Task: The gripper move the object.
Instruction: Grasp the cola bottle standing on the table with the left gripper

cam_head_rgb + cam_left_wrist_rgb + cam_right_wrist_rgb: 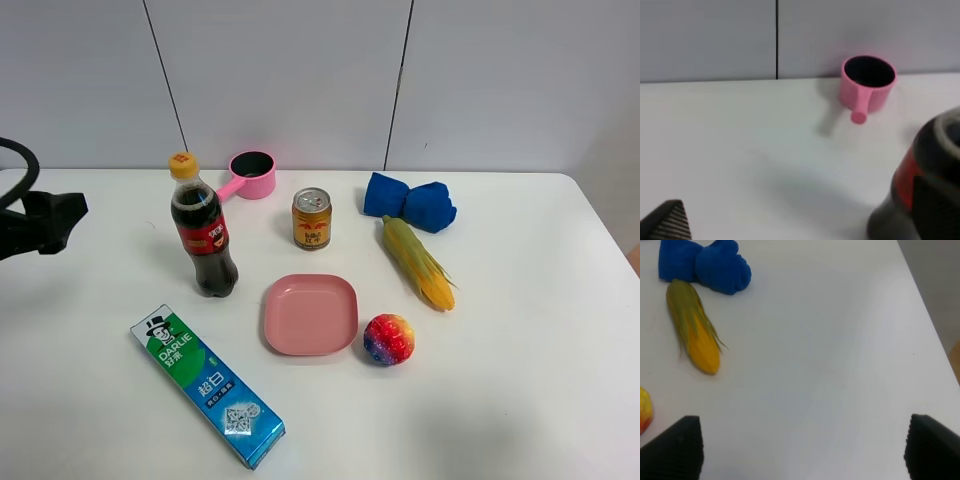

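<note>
The cola bottle's red label (205, 238) (907, 176), below the yellow cap, is the next place my left gripper will go to and close.
The cola bottle (203, 232), tall with a yellow cap and a red label, stands upright left of the table's middle. My left gripper (62, 214) is a dark shape at the far left edge, well apart from the bottle and level with its upper half. In the left wrist view the bottle (920, 185) fills the lower right corner. One black fingertip (667, 222) shows at the lower left, and the jaws stand wide apart with nothing between them. My right gripper (802, 450) is open and empty over bare table; it is out of the high view.
A pink cup (250, 174) stands behind the bottle. A gold can (311, 218), pink plate (310, 314), toothpaste box (207, 386), rainbow ball (389, 339), corn cob (418, 262) and blue cloth (410, 201) lie around. The table edge (927, 320) runs along the right.
</note>
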